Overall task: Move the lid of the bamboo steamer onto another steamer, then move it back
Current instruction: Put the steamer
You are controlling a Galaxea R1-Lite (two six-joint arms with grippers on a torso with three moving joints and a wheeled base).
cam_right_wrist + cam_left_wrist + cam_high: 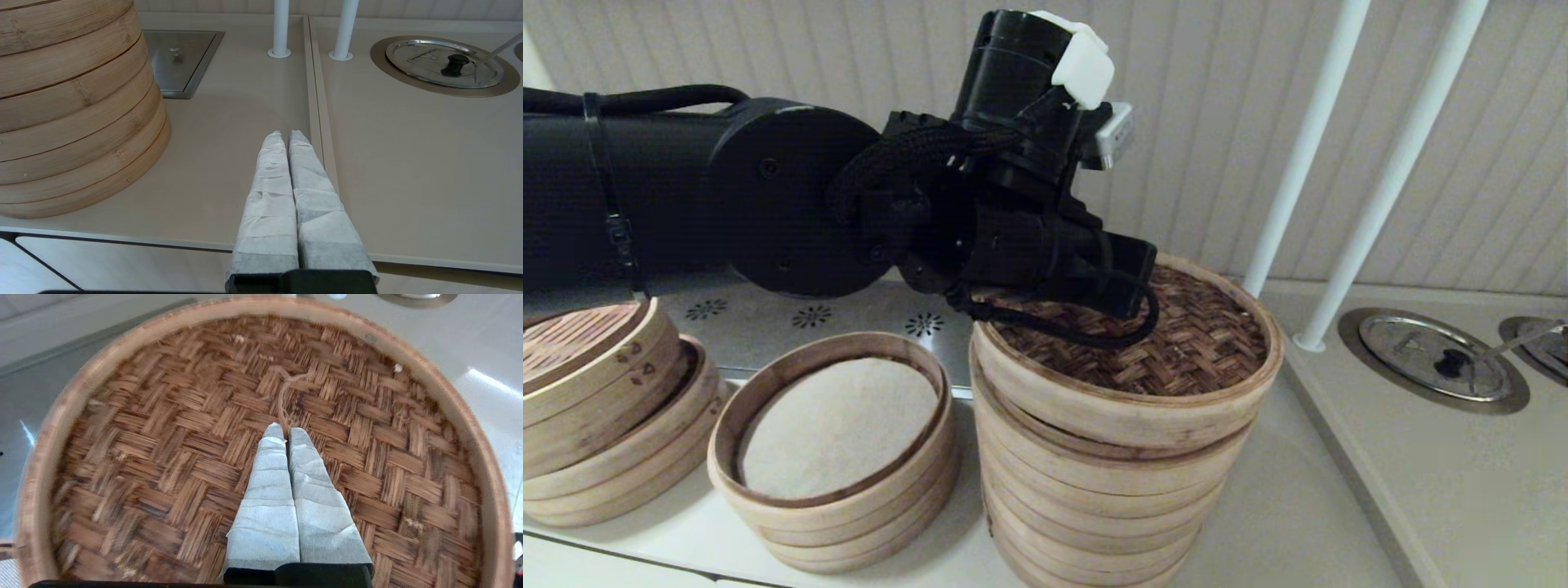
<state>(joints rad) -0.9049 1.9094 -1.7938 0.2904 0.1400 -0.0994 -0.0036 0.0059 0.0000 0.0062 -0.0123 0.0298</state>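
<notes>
The lid's rim sits tilted on the tall stack, so my left gripper needs to open, retake the lid's loop handle [283,399] and shift the lid until it sits flush.
The bamboo steamer lid [1201,343], dark herringbone weave with a pale rim, lies slightly tilted on top of the tallest stack of pale rings [1094,490]. My left arm reaches over it from the left. In the left wrist view the left gripper [286,430] is shut at the middle of the lid [163,457], pinching the thin fibre loop handle [284,394]. My right gripper [286,136] is shut on nothing above the counter's front edge, to the right of the tall stack [73,122]. It does not show in the head view.
A shorter open stack with a whitish liner [837,425] stands left of the tall one. A tilted stack with a slatted top [596,384] is at the far left. Two white poles [1307,147] and a round metal cover [1433,355] stand to the right.
</notes>
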